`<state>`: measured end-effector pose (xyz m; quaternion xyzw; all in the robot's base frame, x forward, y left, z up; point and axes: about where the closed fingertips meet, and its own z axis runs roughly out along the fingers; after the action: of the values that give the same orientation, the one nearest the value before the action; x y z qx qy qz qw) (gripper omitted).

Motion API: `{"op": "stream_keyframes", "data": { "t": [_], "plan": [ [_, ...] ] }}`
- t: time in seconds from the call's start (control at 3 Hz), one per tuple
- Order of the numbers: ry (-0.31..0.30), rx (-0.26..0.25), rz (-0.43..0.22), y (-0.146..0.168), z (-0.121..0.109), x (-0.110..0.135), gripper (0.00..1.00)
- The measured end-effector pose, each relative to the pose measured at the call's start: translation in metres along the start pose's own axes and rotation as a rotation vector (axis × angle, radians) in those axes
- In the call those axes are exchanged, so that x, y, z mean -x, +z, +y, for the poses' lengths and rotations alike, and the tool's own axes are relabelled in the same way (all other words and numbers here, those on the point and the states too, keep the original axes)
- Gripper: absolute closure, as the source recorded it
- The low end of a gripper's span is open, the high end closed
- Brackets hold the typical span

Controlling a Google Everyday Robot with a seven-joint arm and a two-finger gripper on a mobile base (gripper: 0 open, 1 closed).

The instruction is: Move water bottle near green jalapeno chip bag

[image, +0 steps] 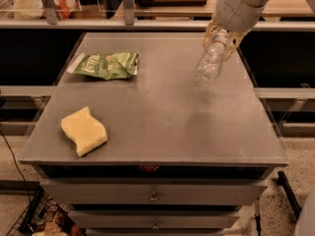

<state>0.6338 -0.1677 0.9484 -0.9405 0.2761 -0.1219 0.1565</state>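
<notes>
Next, I release the water bottle on the table [144,70] against the inner end of the green jalapeno chip bag.
The clear ribbed water bottle [209,63] hangs tilted in the air above the right part of the grey table [157,132], held near its top. My gripper [220,37] is shut on the bottle at the upper right, its yellowish fingers on either side of the bottle's upper end. The green jalapeno chip bag [106,65] lies flat at the table's far left, well to the left of the bottle.
A pale yellow wavy-edged sponge [84,131] lies at the front left of the table. Drawers [153,196] sit under the table's front edge. A shelf rail and posts [128,6] run behind the table.
</notes>
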Motion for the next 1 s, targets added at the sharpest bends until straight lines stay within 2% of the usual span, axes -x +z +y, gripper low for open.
{"op": "stream_keyframes", "data": {
  "t": [0.33,0.67,1.0],
  "plan": [
    [-0.080,-0.074,-0.065,0.020,-0.053,0.020,1.00],
    [-0.136,-0.128,-0.114,0.040,-0.100,0.037,1.00],
    [-0.179,-0.148,-0.158,0.068,-0.133,0.052,1.00]
  ]
}}
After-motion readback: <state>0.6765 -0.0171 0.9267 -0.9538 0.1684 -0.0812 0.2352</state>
